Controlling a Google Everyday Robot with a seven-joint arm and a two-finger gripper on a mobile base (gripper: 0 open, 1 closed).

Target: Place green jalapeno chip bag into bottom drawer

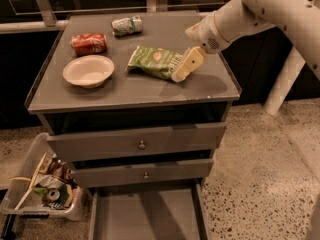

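I should next grip the green jalapeno chip bag at the bag's end [178,67] farthest from the white bowl.
The green jalapeno chip bag [154,61] lies flat on the grey cabinet top [130,91], right of centre. My gripper [181,73] comes in from the right and its tan fingers [186,64] sit at the bag's right end, over its edge. The white arm reaches in from the upper right. The bottom drawer [146,214] is pulled out below the front of the cabinet, showing a flat grey floor with nothing in it.
A white bowl [88,70], a red soda can [89,43] and a green-and-white can [126,25] sit on the cabinet top left of the bag. Two upper drawers with round knobs [142,145] are shut. A clear bin of trash [44,190] stands at floor left.
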